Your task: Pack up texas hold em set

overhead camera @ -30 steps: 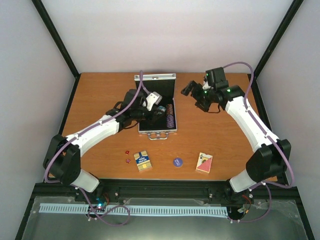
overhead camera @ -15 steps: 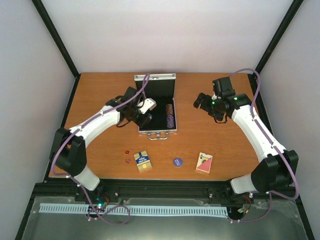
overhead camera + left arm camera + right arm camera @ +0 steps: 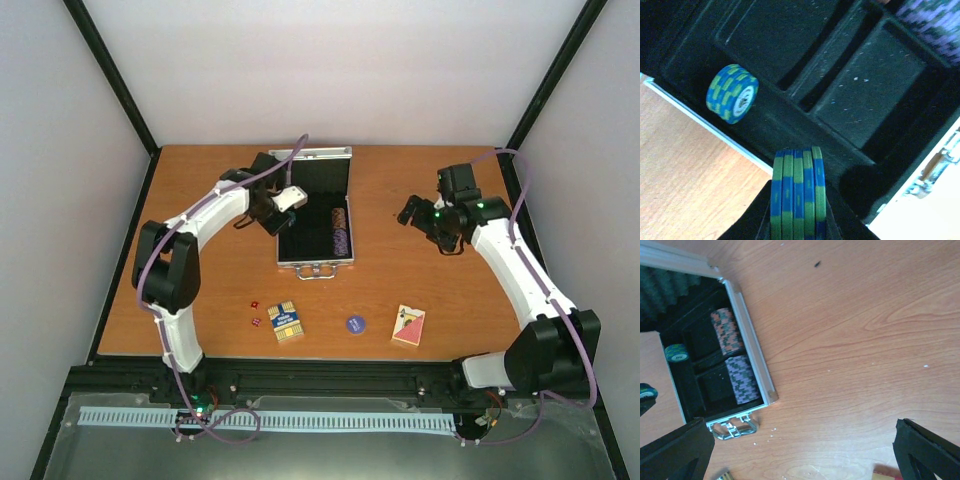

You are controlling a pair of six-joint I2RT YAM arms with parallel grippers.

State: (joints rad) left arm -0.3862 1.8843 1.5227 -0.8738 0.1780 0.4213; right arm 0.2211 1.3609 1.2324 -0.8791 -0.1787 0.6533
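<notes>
Next, my left gripper releases the blue-green chips in the case's side channel [image 3: 286, 230] [image 3: 772, 124], just in front of the small blue-green stack.
The open silver case [image 3: 345, 210] with black lining lies at the table's middle back. In it are purple chips [image 3: 341, 239], orange chips [image 3: 340, 216] and a small blue-green stack [image 3: 732, 93]. My left gripper [image 3: 277, 221] is over the case's left side, shut on a stack of blue-green chips [image 3: 796, 185]. My right gripper [image 3: 425, 225] is open and empty, right of the case. The blue-yellow deck [image 3: 285, 322], the tiny red dice [image 3: 255, 311], the blue disc [image 3: 354, 323] and the red deck [image 3: 408, 325] lie on the table near the front.
The case's lid [image 3: 311, 153] stands upright at the back. Its handle [image 3: 732, 426] points toward the front. Dark frame posts and pale walls close in the wooden table [image 3: 420, 290] on three sides.
My left arm has swung back and left, carrying the blue-green chips to the case's left side. My right arm has drifted right, farther from the case.
</notes>
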